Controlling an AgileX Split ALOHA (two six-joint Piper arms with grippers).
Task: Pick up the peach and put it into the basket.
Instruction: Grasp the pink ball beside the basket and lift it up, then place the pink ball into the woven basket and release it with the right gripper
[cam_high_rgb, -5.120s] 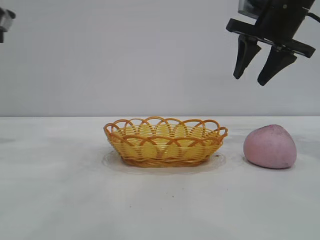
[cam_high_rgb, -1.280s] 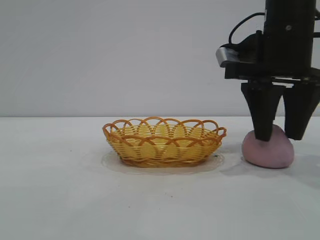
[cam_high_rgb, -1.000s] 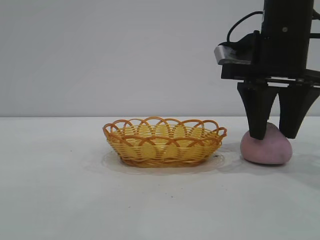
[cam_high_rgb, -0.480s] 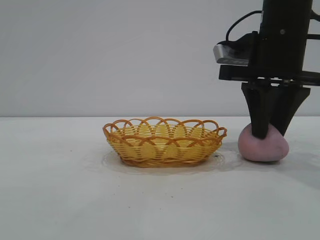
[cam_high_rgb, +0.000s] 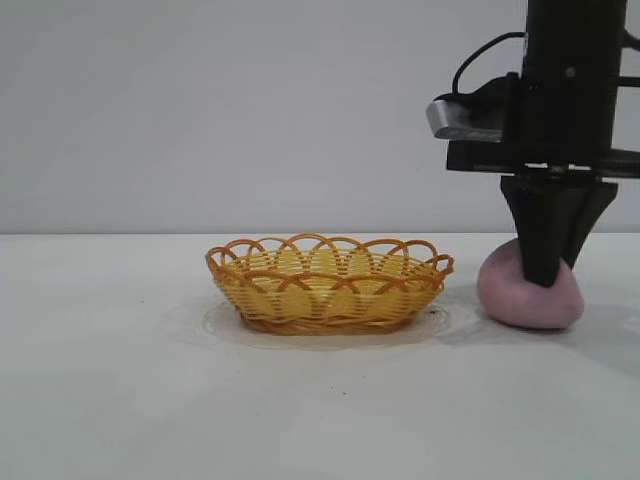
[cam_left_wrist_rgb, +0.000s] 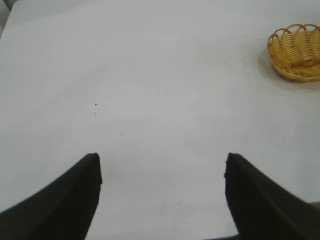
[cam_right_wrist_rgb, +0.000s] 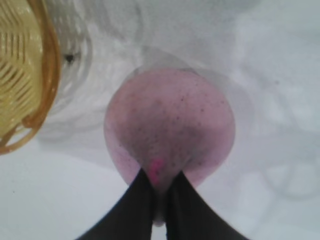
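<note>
The robot's right gripper should release the peach in the middle of the basket (cam_high_rgb: 343, 268), inside the basket's looped rim.
The pink-mauve peach (cam_high_rgb: 518, 298) rests on the white table to the right of the basket (cam_high_rgb: 330, 303), apart from it. My right gripper (cam_high_rgb: 545, 280) comes straight down on the peach's top, its black fingers pressed together and pinching a narrow fold of the soft fruit. In the right wrist view the peach (cam_right_wrist_rgb: 170, 117) fills the middle, and a sliver of it shows between the fingertips of the gripper (cam_right_wrist_rgb: 160, 176). The basket's rim (cam_right_wrist_rgb: 51, 75) is close beside it and nothing shows inside. My left gripper (cam_left_wrist_rgb: 162, 159) hangs open over bare table, far from the basket (cam_left_wrist_rgb: 295, 56).
The white tabletop (cam_high_rgb: 150, 380) stretches to the left and in front of the basket. A plain grey wall stands behind. The left arm does not show in the exterior view.
The right gripper's fingers have closed from a wide straddle over the peach to a tight pinch on its top. The peach has shifted slightly. The left gripper has stayed as it was.
</note>
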